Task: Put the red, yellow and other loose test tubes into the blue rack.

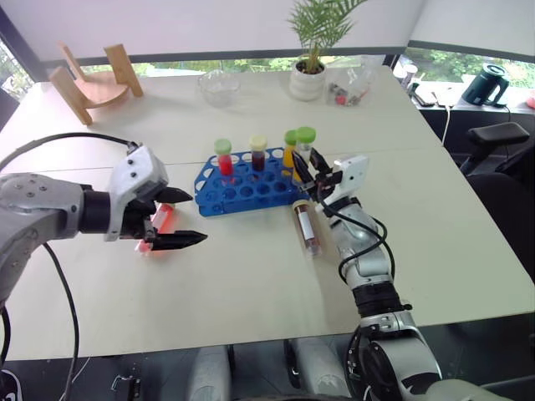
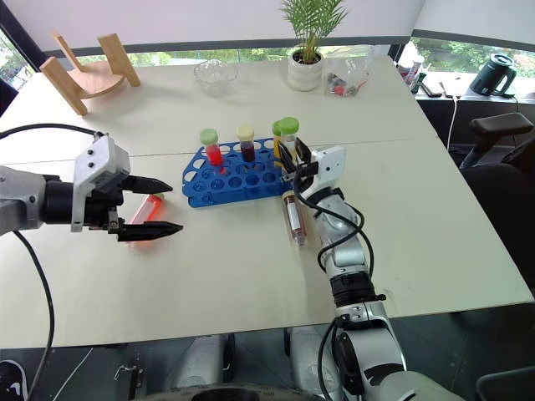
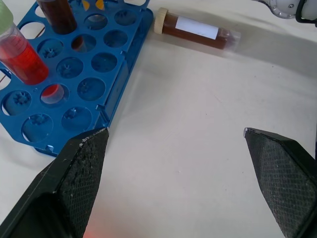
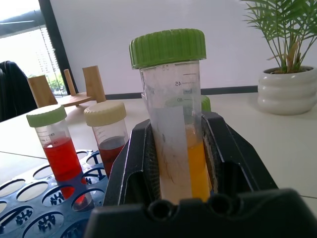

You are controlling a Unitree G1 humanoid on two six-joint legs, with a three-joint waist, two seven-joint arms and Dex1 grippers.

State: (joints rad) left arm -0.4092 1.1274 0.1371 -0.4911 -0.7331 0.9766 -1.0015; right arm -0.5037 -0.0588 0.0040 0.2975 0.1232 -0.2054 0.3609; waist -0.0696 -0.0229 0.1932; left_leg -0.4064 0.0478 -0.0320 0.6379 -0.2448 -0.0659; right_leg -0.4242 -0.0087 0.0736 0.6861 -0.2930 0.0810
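My right gripper will let go of the yellow tube in the blue rack's hole (image 1: 297,185) in front of the orange tube.
The blue rack (image 1: 242,190) stands mid-table and holds a red tube, a dark tube with a cream cap and an orange tube. My right gripper (image 1: 308,174) is shut on a yellow tube (image 4: 171,129) with a green cap, held upright at the rack's right end. A brown tube (image 1: 308,227) with a cream cap and white label lies on the table just right of the rack, below that gripper. My left gripper (image 1: 198,217) stands open to the left of the rack. A red-pink tube (image 1: 160,222) lies on the table under its fingers (image 3: 79,183), untouched.
A wooden stand (image 1: 92,79) sits at the back left. A glass bowl (image 1: 219,85), a potted plant (image 1: 308,77) and a clear bag (image 1: 351,88) line the far edge. A kettle (image 1: 486,83) and a chair (image 1: 499,138) stand beyond the table's right side.
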